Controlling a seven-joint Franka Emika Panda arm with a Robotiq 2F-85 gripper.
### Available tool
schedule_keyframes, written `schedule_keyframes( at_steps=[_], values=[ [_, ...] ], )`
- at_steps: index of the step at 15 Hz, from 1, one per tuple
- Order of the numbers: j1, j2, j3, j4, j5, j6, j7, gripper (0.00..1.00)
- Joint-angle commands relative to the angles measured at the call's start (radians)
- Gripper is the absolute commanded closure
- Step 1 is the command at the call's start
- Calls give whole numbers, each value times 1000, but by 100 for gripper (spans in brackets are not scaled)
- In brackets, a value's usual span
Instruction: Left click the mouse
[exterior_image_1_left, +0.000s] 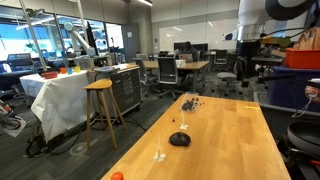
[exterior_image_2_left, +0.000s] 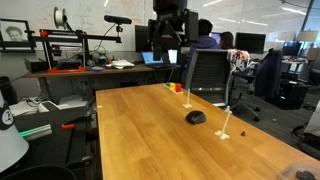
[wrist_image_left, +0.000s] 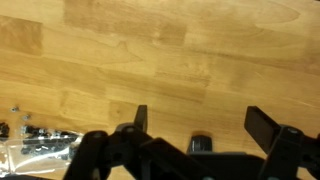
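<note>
My gripper should move next to the black mouse's end (exterior_image_1_left: 183, 135) nearest the pile of dark bits and close there, ready to click.
The black mouse (exterior_image_1_left: 179, 139) lies on the wooden table (exterior_image_1_left: 230, 150), about mid-table; it also shows in the other exterior view (exterior_image_2_left: 196, 117). My gripper (exterior_image_1_left: 247, 48) hangs well above the far end of the table, apart from the mouse, and is seen in an exterior view (exterior_image_2_left: 167, 50) too. In the wrist view the gripper (wrist_image_left: 200, 122) is open and empty, with bare wood between its fingers. A small dark shape (wrist_image_left: 201, 143) sits low between the fingers; I cannot tell whether it is the mouse.
A pile of tiny dark bits (exterior_image_1_left: 188, 102) lies at the far end of the table and at the wrist view's lower left (wrist_image_left: 30, 140). A small orange-red ball (exterior_image_1_left: 117, 176) sits at the near corner. A small white object (exterior_image_1_left: 158, 156) lies near the mouse. Office chairs and desks surround the table.
</note>
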Motion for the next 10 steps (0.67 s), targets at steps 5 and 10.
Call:
schedule_keyframes(
  at_steps=[5, 10],
  values=[
    [39, 284, 83, 106, 71, 246, 68, 0],
    [40, 490, 136, 207, 40, 385, 98, 51]
  ],
)
